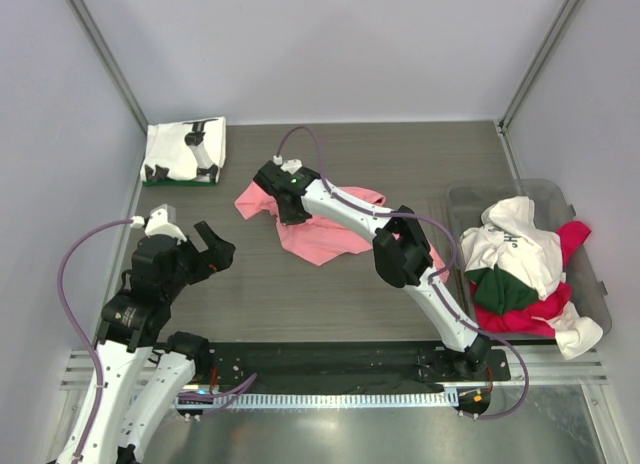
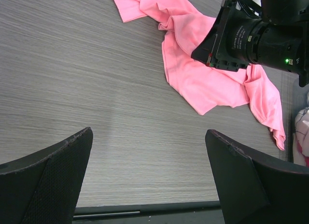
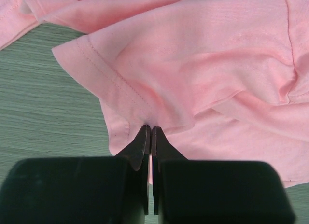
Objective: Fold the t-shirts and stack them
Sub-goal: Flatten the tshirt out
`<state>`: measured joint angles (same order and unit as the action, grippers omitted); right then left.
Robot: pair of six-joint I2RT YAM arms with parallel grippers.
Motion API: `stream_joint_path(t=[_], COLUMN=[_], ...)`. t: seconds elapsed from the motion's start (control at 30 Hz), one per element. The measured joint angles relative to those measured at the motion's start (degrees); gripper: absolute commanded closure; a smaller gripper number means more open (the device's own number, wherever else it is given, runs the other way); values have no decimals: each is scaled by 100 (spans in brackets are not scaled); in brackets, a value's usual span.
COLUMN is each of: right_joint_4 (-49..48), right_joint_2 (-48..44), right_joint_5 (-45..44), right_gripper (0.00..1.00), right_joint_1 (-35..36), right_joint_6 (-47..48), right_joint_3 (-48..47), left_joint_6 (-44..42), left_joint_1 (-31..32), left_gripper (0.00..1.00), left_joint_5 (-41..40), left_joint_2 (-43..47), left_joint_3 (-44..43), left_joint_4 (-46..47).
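My left gripper should grip the near corner (image 1: 246,217) (image 2: 124,20) of the pink t-shirt's loose end, which is the end nearest the folded white t-shirt.
A salmon-pink t-shirt (image 1: 318,234) lies crumpled on the middle of the table, also seen in the left wrist view (image 2: 203,79). My right gripper (image 1: 285,206) is shut on a fold of this pink t-shirt (image 3: 193,74) near a hemmed edge, its jaws (image 3: 151,130) pinching the cloth. My left gripper (image 1: 212,246) is open and empty above bare table to the left of the shirt; its fingers (image 2: 48,175) stand wide apart. A folded white t-shirt with black print (image 1: 186,150) lies at the back left, with a dark green edge showing beneath it.
A clear bin (image 1: 580,244) at the right holds a heap of white (image 1: 520,246), dark green (image 1: 500,290) and red/magenta (image 1: 570,239) t-shirts. The right arm (image 1: 400,249) reaches across the table over the pink shirt. Walls close in on both sides.
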<state>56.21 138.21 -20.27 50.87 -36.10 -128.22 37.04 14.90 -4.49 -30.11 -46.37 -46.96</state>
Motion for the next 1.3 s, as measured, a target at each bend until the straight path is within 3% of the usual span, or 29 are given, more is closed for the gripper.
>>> stream_joint_path(t=[0.13, 0.27, 0.47, 0.57, 0.67, 0.83, 1.13, 1.3], right_joint_4=[-37, -28, -17, -72, -129, -59, -9, -52], right_joint_2=[-107, -713, -2629, -3757, -4835, -5862, -6249, -6306], right_joint_5=[-24, -188, -522, -634, -706, -787, -492, -339], right_gripper=[99, 99, 99, 99, 99, 99, 99, 99], right_joint_1=[0, -48, -428, -907, -1508, -2203, -2855, -2857], right_joint_6=[2, 0, -61, -111, -107, -42, 273, 417], right_joint_3=[247, 1078, 2699, 3383, 4057, 4924, 5849, 5993], left_joint_6=[0, -2, -9, 0, 33, 170, 315, 326], left_joint_1=[0, 0, 0, 2, 2, 2, 2, -42], left_gripper=[0, 0, 0, 4, 16, 19, 26, 37], left_joint_5=[-4, -57, -133, -127, -103, -87, -85, -87], left_joint_2=[-4, -114, -850, -1237, -1609, -2277, -4583, -5375], left_joint_3=[0, 0, -2, 0, 61, 254, 280, -7], left_joint_4=[0, 7, 76, 175, 450, 1084, 2258, 2601])
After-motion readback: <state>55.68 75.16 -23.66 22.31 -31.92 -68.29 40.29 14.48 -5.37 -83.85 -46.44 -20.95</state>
